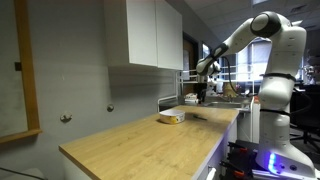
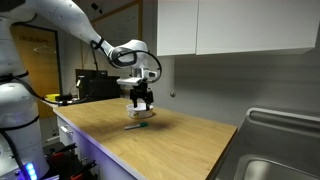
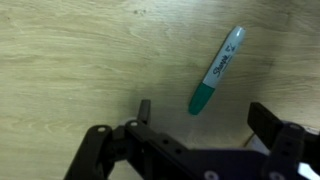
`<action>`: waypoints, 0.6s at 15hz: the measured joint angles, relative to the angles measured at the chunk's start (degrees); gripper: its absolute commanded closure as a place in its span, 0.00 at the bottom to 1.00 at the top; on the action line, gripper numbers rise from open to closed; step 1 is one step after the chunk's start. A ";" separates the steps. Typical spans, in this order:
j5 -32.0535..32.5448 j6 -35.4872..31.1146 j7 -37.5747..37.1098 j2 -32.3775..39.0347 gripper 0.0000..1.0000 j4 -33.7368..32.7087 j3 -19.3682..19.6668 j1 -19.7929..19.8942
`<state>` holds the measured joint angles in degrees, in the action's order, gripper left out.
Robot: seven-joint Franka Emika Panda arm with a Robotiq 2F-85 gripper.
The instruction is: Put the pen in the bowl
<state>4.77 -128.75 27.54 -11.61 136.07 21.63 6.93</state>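
The robot's gripper will next move down to the teal cap (image 1: 200, 118) (image 3: 201, 98) of the whitish pen and close there.
The pen (image 3: 217, 70) is a whitish marker with a teal cap, lying flat on the wooden counter. In an exterior view it shows as a small dark-green stick (image 2: 137, 126) in front of the gripper. The bowl (image 1: 171, 117) is small, low and whitish-tan, and stands on the counter; it also shows just behind the gripper (image 2: 151, 113). My gripper (image 3: 205, 120) is open and empty, hovering above the counter with the pen's capped end just beyond its fingertips. It shows in both exterior views (image 1: 203, 97) (image 2: 141, 104).
White wall cabinets (image 1: 150, 35) hang above the wooden counter (image 1: 140, 140). A metal sink (image 2: 275, 165) sits at the counter's end. A shelf with equipment (image 1: 225, 95) stands behind the arm.
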 measured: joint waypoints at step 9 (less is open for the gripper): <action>-2.58 0.25 0.00 12.58 0.00 -3.42 -2.43 3.60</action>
<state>2.19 -128.50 27.53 0.97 132.65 19.20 10.53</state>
